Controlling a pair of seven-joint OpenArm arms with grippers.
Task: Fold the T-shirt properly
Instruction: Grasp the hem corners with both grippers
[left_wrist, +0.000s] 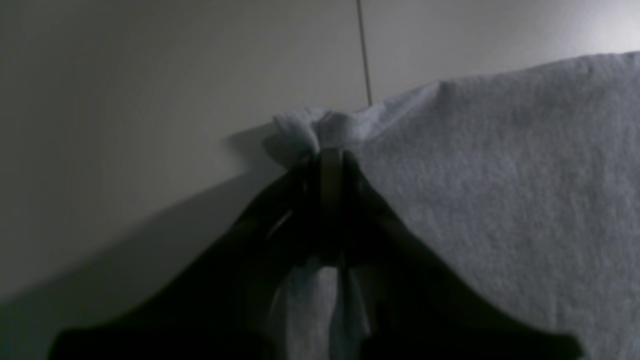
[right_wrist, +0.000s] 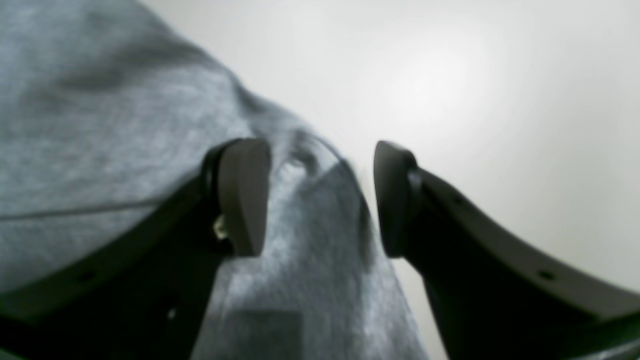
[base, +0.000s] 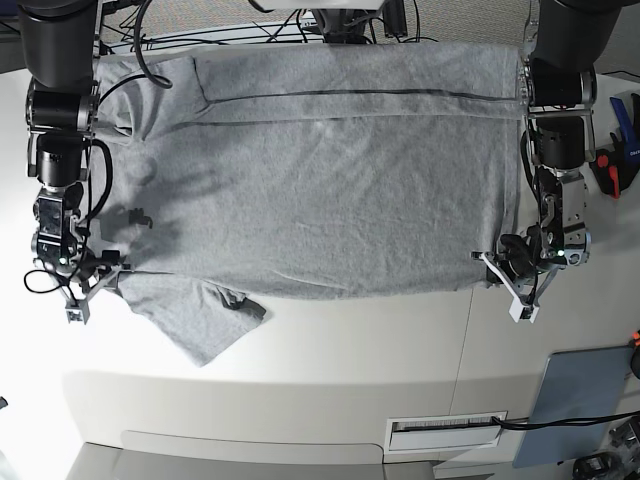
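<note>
The edge of the T-shirt by the sleeve lies loose under my open right gripper, so I should pinch that edge (right_wrist: 315, 165) there before both grippers lift and fold it.
The heather-grey T-shirt (base: 330, 190) lies spread across the white table (base: 330, 350), its top part folded down along a straight horizontal seam. One sleeve (base: 195, 315) sticks out at the lower left. In the base view my left gripper (base: 497, 267) sits at the shirt's lower right corner. The left wrist view shows the left gripper (left_wrist: 327, 157) shut on a bunched corner of the T-shirt (left_wrist: 500, 190). My right gripper (base: 92, 285) is at the lower left edge, by the sleeve. Up close the right gripper (right_wrist: 320, 200) is open, with the T-shirt (right_wrist: 100, 150) lying beneath and between its fingers (right_wrist: 245, 195), ungripped.
A flat grey-blue panel (base: 575, 405) lies at the lower right of the table. Red and black tools (base: 612, 168) sit at the right edge. Cables (base: 250, 20) run behind the shirt's far edge. A table seam (left_wrist: 364, 50) runs away from the left gripper.
</note>
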